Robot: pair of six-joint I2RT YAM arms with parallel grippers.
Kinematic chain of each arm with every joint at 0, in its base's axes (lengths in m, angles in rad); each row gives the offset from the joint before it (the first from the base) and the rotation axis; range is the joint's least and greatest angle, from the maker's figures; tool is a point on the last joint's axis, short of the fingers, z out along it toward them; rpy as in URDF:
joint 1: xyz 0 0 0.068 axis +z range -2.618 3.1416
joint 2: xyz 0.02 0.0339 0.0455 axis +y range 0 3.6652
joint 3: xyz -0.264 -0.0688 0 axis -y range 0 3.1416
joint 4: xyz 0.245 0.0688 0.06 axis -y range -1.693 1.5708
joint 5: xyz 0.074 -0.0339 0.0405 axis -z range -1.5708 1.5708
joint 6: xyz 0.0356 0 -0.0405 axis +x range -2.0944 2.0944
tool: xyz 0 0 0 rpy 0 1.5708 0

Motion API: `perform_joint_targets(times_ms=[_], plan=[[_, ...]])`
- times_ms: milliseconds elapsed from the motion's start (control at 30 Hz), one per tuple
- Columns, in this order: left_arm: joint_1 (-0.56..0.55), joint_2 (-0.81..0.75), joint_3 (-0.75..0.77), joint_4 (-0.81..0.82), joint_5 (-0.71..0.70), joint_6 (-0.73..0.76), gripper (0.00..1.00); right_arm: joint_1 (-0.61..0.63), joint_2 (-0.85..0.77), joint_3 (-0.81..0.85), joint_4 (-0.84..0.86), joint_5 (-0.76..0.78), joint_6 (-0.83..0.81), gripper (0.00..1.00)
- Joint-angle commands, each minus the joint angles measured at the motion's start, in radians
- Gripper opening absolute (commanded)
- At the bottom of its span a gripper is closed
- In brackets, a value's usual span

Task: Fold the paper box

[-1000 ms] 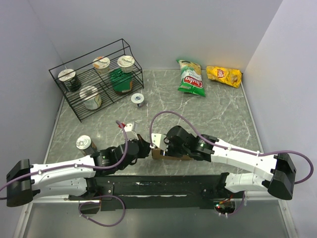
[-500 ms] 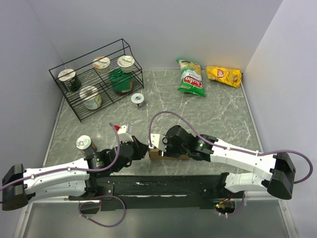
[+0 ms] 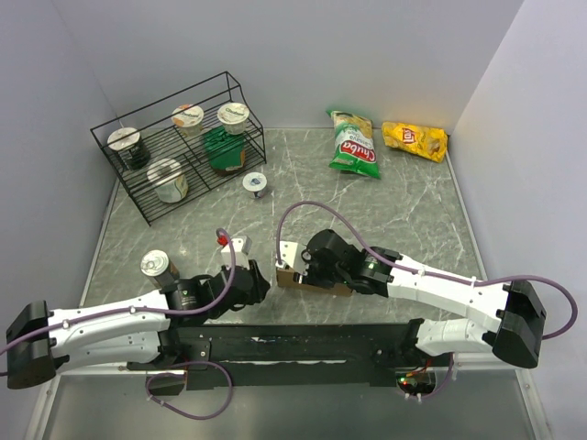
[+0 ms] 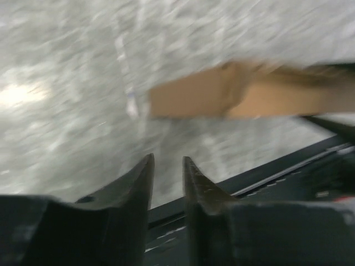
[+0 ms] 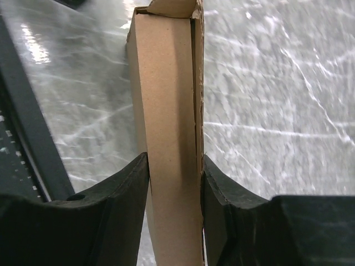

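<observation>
The end flap of the paper box sticks out, clear of my left gripper's fingers. I will bring those parted fingers to the flap and pinch the flap's corner at its fold (image 4: pixel 235 88).
The paper box (image 3: pixel 290 280) is a brown cardboard piece, partly folded into a narrow flat sleeve, at the near middle of the table. My right gripper (image 3: pixel 310 269) is shut on it; in the right wrist view both black fingers (image 5: pixel 133 183) press the sides of the box (image 5: pixel 166 83), which runs away from the camera. My left gripper (image 3: pixel 260 282) sits just left of the box, a little apart from it. In the blurred left wrist view its jaws (image 4: pixel 167 160) stand slightly apart with nothing between them, and the box (image 4: pixel 188 100) lies ahead.
A black wire rack (image 3: pixel 147 197) with several cups stands at the back left. A can (image 3: pixel 158 266) is beside my left arm, and a small cup (image 3: pixel 256 183) sits mid-table. Green (image 3: pixel 354 147) and yellow (image 3: pixel 415 139) chip bags lie at the back right. A black rail (image 3: pixel 293 339) lines the near edge.
My left gripper has let go, parted its jaws and drawn back a little from the box's left end. The right gripper keeps its hold and has nudged the box slightly left.
</observation>
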Motion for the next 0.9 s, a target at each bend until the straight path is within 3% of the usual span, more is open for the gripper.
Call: perform_joint_targets(times_ms=[0,267,567,867], plan=[[0.001,-0.003,0.039,-0.091,0.007,0.056,0.43,-0.004,0.013,0.023,-0.01,0.063,0.028,0.4],[0.026,-0.045,0.064,-0.026,0.056,0.153,0.61,-0.004,0.013,0.024,-0.01,0.06,0.037,0.4],[0.154,-0.017,0.087,0.131,0.2,0.248,0.59,-0.002,0.025,0.029,-0.008,0.049,0.043,0.4],[0.201,0.075,0.13,0.211,0.255,0.3,0.52,0.001,0.022,0.026,-0.008,0.048,0.046,0.4]])
